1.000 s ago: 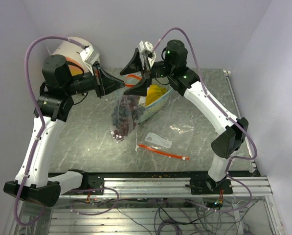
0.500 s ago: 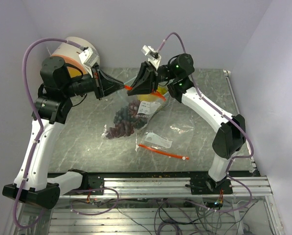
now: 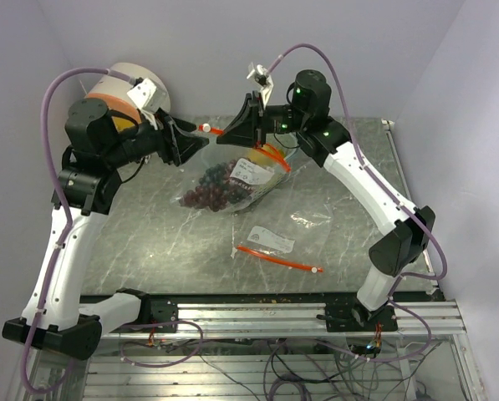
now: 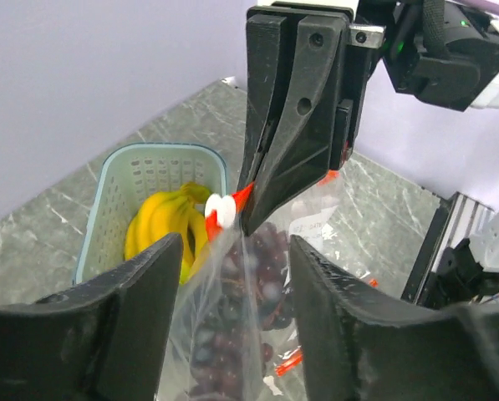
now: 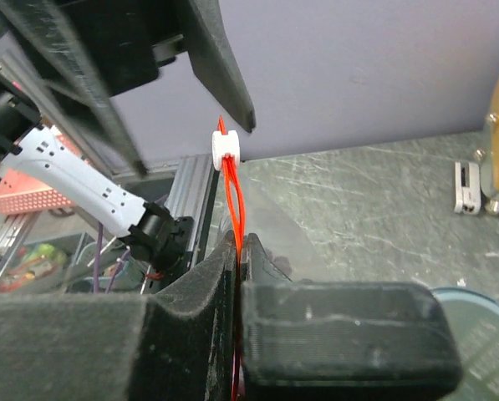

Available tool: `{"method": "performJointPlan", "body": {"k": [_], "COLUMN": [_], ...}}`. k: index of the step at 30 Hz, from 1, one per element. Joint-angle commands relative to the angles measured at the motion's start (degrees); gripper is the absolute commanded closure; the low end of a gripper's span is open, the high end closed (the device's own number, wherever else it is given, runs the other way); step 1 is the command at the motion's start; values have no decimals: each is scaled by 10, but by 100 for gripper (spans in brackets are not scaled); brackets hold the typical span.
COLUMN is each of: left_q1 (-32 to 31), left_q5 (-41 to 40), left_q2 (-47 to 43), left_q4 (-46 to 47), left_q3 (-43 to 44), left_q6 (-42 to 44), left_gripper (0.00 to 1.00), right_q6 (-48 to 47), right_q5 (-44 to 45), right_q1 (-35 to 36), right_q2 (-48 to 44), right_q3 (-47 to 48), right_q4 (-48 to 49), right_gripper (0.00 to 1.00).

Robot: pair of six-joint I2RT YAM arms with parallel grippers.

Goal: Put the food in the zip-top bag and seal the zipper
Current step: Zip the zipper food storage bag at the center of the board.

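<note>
The white slider's way along the zipper is blocked by my right gripper, so my left gripper should pinch the bag's edge (image 4: 229,249) before my right gripper takes the slider.
A clear zip-top bag (image 3: 224,185) hangs over the table with dark red-purple and blue-black grapes (image 3: 211,190) inside. My right gripper (image 3: 226,137) is shut on the bag's orange zipper (image 5: 232,200), just behind the white slider (image 5: 226,149). My left gripper (image 3: 196,144) stands open facing it. In the left wrist view the bag (image 4: 232,334) and its grapes (image 4: 262,267) hang between the left fingers (image 4: 140,317), which do not pinch it. Yellow bananas (image 4: 161,225) lie in the pale teal mesh basket (image 4: 115,192) behind the bag.
A second flat bag (image 3: 270,241) with an orange zipper strip (image 3: 278,257) lies near the table's front. Bare table lies to its right. A round white-and-orange container (image 3: 119,83) stands at the back left, behind the left arm.
My right gripper shut on the zipper, then my left gripper let go and opened. The bag's top turned and its grape-filled body stayed hanging below.
</note>
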Motion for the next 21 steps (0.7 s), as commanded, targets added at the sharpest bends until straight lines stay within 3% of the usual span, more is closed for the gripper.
{"method": "performJointPlan", "body": {"k": [1, 3, 9, 16, 21], "left_q1": [-2, -2, -2, 0, 0], "left_q5": [-47, -42, -1, 32, 47], "left_q2": [-26, -31, -40, -30, -21], "left_q4": [4, 5, 34, 133, 171], "left_q3": [-8, -14, -55, -101, -95], "left_q6": [33, 43, 40, -18, -40], "left_gripper": [25, 17, 13, 13, 17], "right_q6": [3, 18, 75, 145, 149], "right_q5": [25, 12, -39, -87, -96], "right_q1": [-12, -13, -13, -14, -14], "right_q2": [-28, -27, -38, -56, -59], "right_q3": [40, 47, 37, -4, -15], "right_q4": [-32, -23, 41, 130, 135], "right_gripper": [100, 100, 100, 100, 100]}}
